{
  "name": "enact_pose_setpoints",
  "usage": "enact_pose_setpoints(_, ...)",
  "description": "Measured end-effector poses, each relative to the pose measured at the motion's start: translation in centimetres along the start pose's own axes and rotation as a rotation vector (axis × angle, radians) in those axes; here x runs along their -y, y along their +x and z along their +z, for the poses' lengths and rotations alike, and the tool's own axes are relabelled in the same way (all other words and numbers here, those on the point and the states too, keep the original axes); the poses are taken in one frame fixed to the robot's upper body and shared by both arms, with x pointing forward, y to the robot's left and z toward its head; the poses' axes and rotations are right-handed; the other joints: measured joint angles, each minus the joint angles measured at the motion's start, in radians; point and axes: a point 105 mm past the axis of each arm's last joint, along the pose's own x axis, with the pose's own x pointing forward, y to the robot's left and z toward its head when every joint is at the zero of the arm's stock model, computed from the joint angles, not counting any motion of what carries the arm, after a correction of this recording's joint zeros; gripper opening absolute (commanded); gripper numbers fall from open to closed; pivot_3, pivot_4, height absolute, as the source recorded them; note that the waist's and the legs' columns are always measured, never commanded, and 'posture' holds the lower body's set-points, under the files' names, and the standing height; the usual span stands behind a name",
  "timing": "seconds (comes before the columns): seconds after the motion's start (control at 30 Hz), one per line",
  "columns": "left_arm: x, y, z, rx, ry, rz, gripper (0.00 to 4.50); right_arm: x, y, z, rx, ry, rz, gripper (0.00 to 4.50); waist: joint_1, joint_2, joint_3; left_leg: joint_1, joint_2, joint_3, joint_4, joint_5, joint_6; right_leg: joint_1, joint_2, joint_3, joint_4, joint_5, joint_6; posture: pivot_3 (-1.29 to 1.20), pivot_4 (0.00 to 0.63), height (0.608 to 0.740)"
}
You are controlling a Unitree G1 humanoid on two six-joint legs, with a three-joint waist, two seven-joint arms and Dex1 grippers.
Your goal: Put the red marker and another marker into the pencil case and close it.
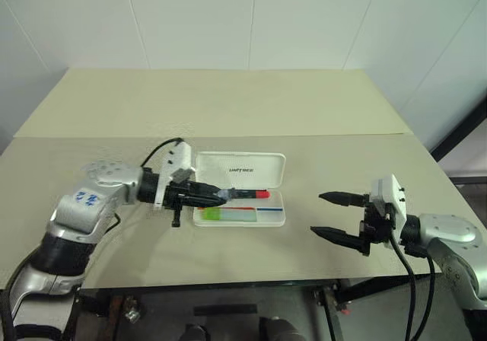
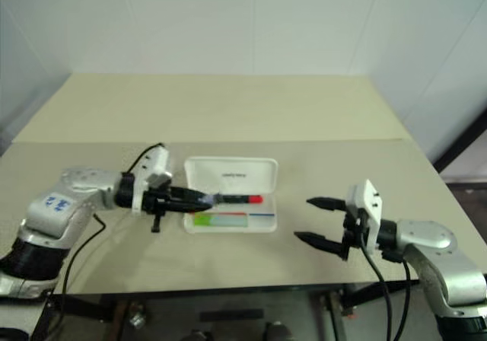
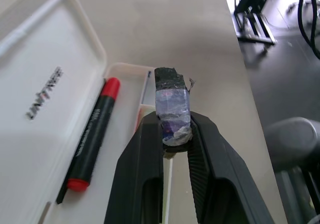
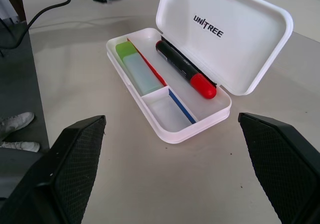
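Next, my left gripper releases the tape-wrapped black piece in the small compartment (image 1: 268,217) (image 3: 159,91) beyond the pale end of the highlighter.
The white pencil case (image 4: 235,44) lies open in the middle of the table with its lid standing up. Inside, the red marker (image 4: 185,69) rests along the hinge side. A flat, pale block with a green end (image 4: 135,66) sits in the front compartment. My left gripper (image 1: 222,195) hovers over the case's left end, pointing along it. It is shut, with a small tape-wrapped black piece (image 3: 172,104) at its tips, and it is not touching the red marker (image 3: 92,134). My right gripper (image 1: 316,213) is wide open and empty, to the right of the case.
A seam (image 1: 228,135) runs across the beige table behind the case, and white walls stand beyond. A black cable (image 4: 50,6) trails from the left arm. The table's front edge (image 1: 228,284) is near both arms. A pale shoe (image 4: 15,124) rests on the dark floor.
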Motion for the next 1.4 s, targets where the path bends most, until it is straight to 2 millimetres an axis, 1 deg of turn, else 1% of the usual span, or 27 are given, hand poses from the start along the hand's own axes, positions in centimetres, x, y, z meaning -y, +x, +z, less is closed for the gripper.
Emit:
enact_pose_setpoints(0.13, -0.4, 3.0, -0.4, -0.035, 0.014, -0.078, 0.37, 0.0, 0.0, 0.0, 0.0, -0.006, -0.02, 4.5, 0.008, 0.0, 0.0, 0.0, 0.0, 0.0, 0.003, 0.0, 0.0, 0.0, 0.0, 0.0, 0.003, 0.0, 0.0, 0.0, 0.15, 0.74)
enact_pose_setpoints(0.23, -1.1, 4.8, -0.6, -0.046, 0.038, -0.078, 0.37, 0.1, 0.0, 0.0, -0.001, -0.006, -0.036, 4.5, 0.009, 0.0, 0.0, -0.001, 0.0, -0.001, 0.004, 0.0, 0.0, 0.0, 0.0, 0.0, 0.005, 0.0, 0.001, 0.0, 0.15, 0.74)
enact_pose_setpoints(0.37, -1.6, 6.8, -0.5, -0.065, 0.071, -0.077, 0.37, 0.1, -0.1, -0.1, -0.003, -0.006, -0.053, 4.5, 0.009, 0.0, 0.0, -0.001, -0.001, -0.001, 0.006, 0.0, 0.0, 0.0, 0.001, 0.0, 0.007, -0.001, 0.001, 0.0, 0.15, 0.74)
enact_pose_setpoints(0.47, -2.1, 7.9, -0.6, -0.085, 0.079, -0.063, 0.37, -0.1, -0.2, -0.2, -0.005, -0.007, -0.061, 4.5, 0.009, 0.0, 0.0, -0.001, -0.001, -0.001, 0.008, 0.0, 0.0, 0.0, 0.001, 0.0, 0.008, -0.001, 0.002, 0.0, 0.15, 0.74)
enact_pose_setpoints(0.6, -2.2, 9.6, -0.1, -0.088, 0.095, -0.059, 0.37, -0.2, -0.2, -0.3, -0.007, -0.005, -0.069, 4.5, 0.008, 0.0, 0.0, -0.002, -0.001, -0.001, 0.012, -0.001, 0.001, 0.0, 0.001, 0.001, 0.01, -0.001, 0.003, 0.0, 0.15, 0.74)
enact_pose_setpoints(0.67, -1.9, 10.1, -0.1, -0.096, 0.103, -0.066, 0.37, -0.1, -0.2, -0.4, -0.01, 0.0, -0.075, 4.5, 0.008, 0.0, 0.0, -0.002, -0.001, -0.001, 0.013, -0.001, 0.001, 0.0, 0.001, 0.001, 0.012, -0.001, 0.003, 0.0, 0.15, 0.74)
enact_pose_setpoints(0.83, -1.9, 10.5, -0.3, -0.116, 0.109, -0.064, 0.37, -0.3, -0.4, -0.7, -0.013, 0.011, -0.076, 4.5, 0.008, 0.0, 0.0, -0.001, -0.001, -0.002, 0.014, 0.0, 0.001, 0.0, 0.001, 0.001, 0.015, -0.001, 0.003, 0.0, 0.15, 0.74)
enact_pose_setpoints(1.03, -2.0, 10.3, -0.8, -0.152, 0.1, -0.053, 0.37, -0.2, -0.7, -0.7, -0.011, 0.008, -0.091, 4.5, 0.007, 0.0, 0.0, -0.001, -0.001, -0.002, 0.015, 0.0, 0.001, 0.0, 0.001, 0.002, 0.015, -0.001, 0.003, 0.0, 0.15, 0.74)
enact_pose_setpoints(1.1, -2.2, 10.2, -0.9, -0.162, 0.097, -0.045, 1.11, -0.1, -0.7, -0.6, -0.01, 0.006, -0.093, 4.5, 0.008, 0.0, 0.0, -0.001, -0.001, -0.002, 0.015, 0.0, 0.001, 0.0, 0.001, 0.002, 0.015, -0.001, 0.003, 0.0, 0.15, 0.74)
enact_pose_setpoints(1.13, -2.2, 10.2, -0.9, -0.163, 0.097, -0.043, 1.31, -0.1, -0.7, -0.6, -0.01, 0.006, -0.094, 4.5, 0.008, 0.0, 0.0, -0.001, -0.001, -0.002, 0.015, 0.0, 0.001, 0.0, 0.001, 0.002, 0.015, -0.001, 0.003, 0.0, 0.15, 0.74)
enact_pose_setpoints(1.4, -2.1, 10.1, -0.9, -0.163, 0.1, -0.047, 4.0, -0.1, -0.7, -0.5, -0.008, 0.003, -0.093, 4.5, 0.008, 0.0, 0.0, -0.001, -0.001, -0.002, 0.015, 0.0, 0.001, 0.0, 0.001, 0.002, 0.015, -0.001, 0.003, 0.0, 0.15, 0.74)
